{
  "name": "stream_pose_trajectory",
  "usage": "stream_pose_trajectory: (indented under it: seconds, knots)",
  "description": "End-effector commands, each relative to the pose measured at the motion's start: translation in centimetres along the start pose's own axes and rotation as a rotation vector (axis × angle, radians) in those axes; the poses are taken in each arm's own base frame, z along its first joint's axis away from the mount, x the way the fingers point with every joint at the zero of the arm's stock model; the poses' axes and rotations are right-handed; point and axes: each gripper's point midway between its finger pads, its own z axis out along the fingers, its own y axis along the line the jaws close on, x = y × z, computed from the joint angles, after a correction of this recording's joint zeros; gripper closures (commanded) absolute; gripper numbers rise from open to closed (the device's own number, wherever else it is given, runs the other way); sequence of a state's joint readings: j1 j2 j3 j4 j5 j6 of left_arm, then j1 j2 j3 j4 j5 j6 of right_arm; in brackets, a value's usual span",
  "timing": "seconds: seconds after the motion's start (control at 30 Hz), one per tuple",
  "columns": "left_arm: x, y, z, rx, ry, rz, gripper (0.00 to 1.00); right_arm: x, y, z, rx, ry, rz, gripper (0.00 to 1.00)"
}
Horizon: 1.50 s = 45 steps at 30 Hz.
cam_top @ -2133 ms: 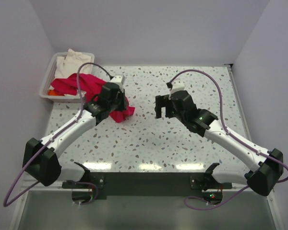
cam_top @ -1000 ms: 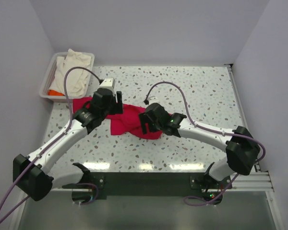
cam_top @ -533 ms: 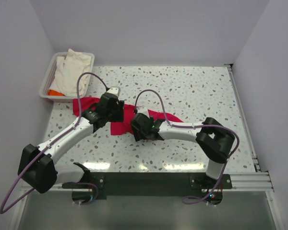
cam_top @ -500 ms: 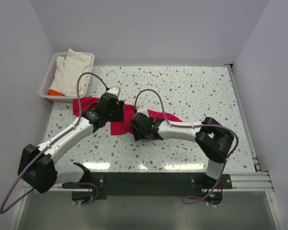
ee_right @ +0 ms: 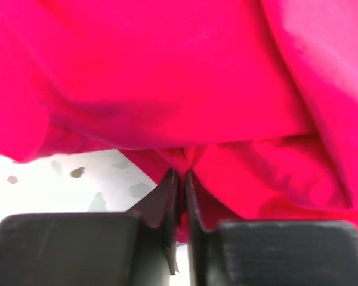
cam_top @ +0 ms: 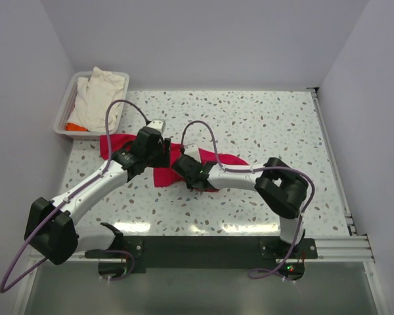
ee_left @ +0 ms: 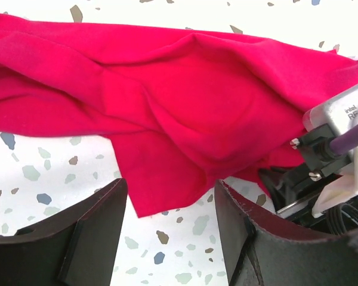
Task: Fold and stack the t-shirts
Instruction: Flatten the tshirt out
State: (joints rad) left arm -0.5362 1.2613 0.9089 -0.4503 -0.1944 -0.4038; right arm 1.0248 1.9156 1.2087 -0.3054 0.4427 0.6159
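Observation:
The robot's left gripper should close on the near corner (cam_top: 104, 157) of the crimson-red t-shirt, at the end nearest the white plastic tray.
The crimson-red t-shirt (cam_top: 164, 175) lies crumpled across the middle-left of the table, also filling the left wrist view (ee_left: 167, 101) and the right wrist view (ee_right: 185, 71). My left gripper (cam_top: 157, 153) hovers over its near edge, open (ee_left: 170, 190), with only speckled table and the shirt's hem between the fingers. My right gripper (cam_top: 184, 167) is low on the shirt's middle, shut (ee_right: 182, 174) on a pinched fold of red cloth. A cream-white t-shirt (cam_top: 102, 92) is heaped in the tray, with a bit of orange fabric (cam_top: 75, 126) at its near corner.
The white plastic tray (cam_top: 60, 118) sits at the table's far left corner against the left wall. The two grippers are close together over the shirt; the right wrist's camera housing (ee_left: 340, 119) shows at the right of the left wrist view. Speckled table (cam_top: 276, 125) stretches right.
The right gripper has come down and left onto the red shirt and its jaws have closed on a fold. The left gripper, which drew the shirt out of the tray, has moved only a little and opened.

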Motion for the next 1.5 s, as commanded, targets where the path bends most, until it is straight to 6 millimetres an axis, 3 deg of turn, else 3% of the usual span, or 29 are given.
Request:
stream_pose_trajectory:
  seconds: [0.0,0.07,0.13,0.17,0.2,0.33,0.57,0.77,0.97,1.03,1.17,1.37,1.47]
  knots:
    - [-0.9,-0.3,-0.1,0.027,-0.034,-0.001,0.35,-2.4,-3.0,-2.9,0.111,-0.068,0.038,1.00]
    - [-1.0,-0.4,0.0,0.031,-0.036,-0.006,0.37,-2.9,-4.8,-4.6,0.139,-0.071,0.048,1.00]
    - [-0.9,-0.6,0.0,0.040,-0.029,-0.008,0.38,-5.1,-6.9,-7.4,0.135,-0.116,0.111,1.00]
    - [-0.9,-0.7,0.1,0.045,-0.028,-0.014,0.38,-4.9,-8.3,-8.0,0.155,-0.106,0.114,1.00]
    - [-0.8,-0.8,0.1,0.048,-0.026,-0.019,0.39,-6.5,-10.3,-9.6,0.156,-0.143,0.174,1.00]
    - [-0.6,-1.3,0.4,0.068,-0.015,-0.044,0.42,-7.2,-16.1,-11.9,0.199,-0.157,0.259,1.00]
    - [0.1,-1.6,0.9,0.072,-0.005,-0.139,0.49,-6.5,-21.5,-11.6,0.284,-0.108,0.347,0.93]
    - [-0.4,0.0,0.2,-0.005,-0.039,-0.149,0.49,-7.6,-25.0,-10.1,0.259,-0.088,0.484,0.93]
    - [-2.1,2.1,0.2,-0.065,-0.073,-0.220,0.40,-9.4,-26.5,-8.6,0.244,-0.080,0.536,0.86]
    - [-2.4,3.8,0.6,-0.103,-0.075,-0.268,0.39,-10.0,-26.9,-8.0,0.234,-0.078,0.551,0.84]
    - [-1.4,7.7,2.1,-0.188,-0.034,-0.384,0.39,-11.1,-28.6,-6.9,0.227,-0.080,0.609,0.88]
    - [1.4,13.3,2.4,-0.401,-0.011,-0.504,0.41,-11.4,-27.6,-5.5,0.151,-0.072,0.625,0.91]
    - [2.3,15.1,2.5,-0.471,-0.010,-0.558,0.41,-11.2,-27.3,-5.2,0.134,-0.067,0.624,0.92]
